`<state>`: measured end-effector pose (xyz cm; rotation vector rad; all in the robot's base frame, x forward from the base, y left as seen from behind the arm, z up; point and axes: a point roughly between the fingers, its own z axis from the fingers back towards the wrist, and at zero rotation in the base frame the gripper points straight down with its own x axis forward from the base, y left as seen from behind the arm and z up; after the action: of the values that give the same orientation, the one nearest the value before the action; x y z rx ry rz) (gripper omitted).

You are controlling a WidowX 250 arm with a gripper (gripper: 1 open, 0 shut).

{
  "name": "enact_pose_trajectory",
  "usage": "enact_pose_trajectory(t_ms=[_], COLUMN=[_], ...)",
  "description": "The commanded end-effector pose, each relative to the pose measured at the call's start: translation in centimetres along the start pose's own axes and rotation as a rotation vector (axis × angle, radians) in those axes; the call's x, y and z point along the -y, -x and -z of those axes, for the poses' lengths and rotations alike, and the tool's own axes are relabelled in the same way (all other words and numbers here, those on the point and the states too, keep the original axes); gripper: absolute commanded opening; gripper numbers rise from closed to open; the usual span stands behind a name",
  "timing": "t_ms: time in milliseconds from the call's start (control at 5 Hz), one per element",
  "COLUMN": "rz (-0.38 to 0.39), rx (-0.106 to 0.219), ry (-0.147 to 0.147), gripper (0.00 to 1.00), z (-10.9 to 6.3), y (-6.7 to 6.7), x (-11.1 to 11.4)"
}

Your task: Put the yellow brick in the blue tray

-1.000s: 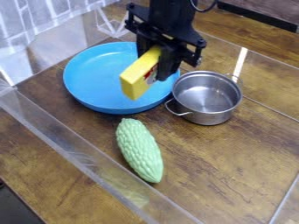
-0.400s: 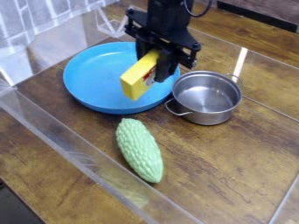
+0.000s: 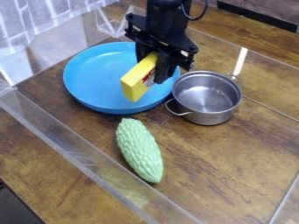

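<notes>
The yellow brick will be released inside the blue tray, on the tray's side (image 3: 135, 92) near the steel pot.
The yellow brick (image 3: 139, 77) hangs tilted, its upper end pinched in my black gripper (image 3: 162, 58), which points straight down and is shut on it. The brick's lower end is low over the right part of the blue tray (image 3: 93, 83), a wide round plate with a raised rim; I cannot tell whether it touches the tray floor. A red-and-white label shows on the brick's side, near the gripper.
A small steel pot (image 3: 208, 96) stands just right of the tray, close to the gripper. A bumpy green gourd (image 3: 140, 150) lies on the wooden table in front. A clear plastic wall runs along the left and front edges.
The gripper with the brick has shifted slightly down-left in the picture, coming a little lower over the tray. Nothing else moved.
</notes>
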<state>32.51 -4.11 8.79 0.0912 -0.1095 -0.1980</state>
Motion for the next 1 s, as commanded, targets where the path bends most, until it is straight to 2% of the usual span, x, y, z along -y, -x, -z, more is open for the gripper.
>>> enact_pose_trajectory(t_ms=[0,800], rz=[-0.022,-0.015], rx=[0.073,0.085], ry=[0.005,0.036], gripper=[0.0,0.0], z=[-1.4,-0.3], y=[-1.5,-1.8], x=[-1.0,-2.0])
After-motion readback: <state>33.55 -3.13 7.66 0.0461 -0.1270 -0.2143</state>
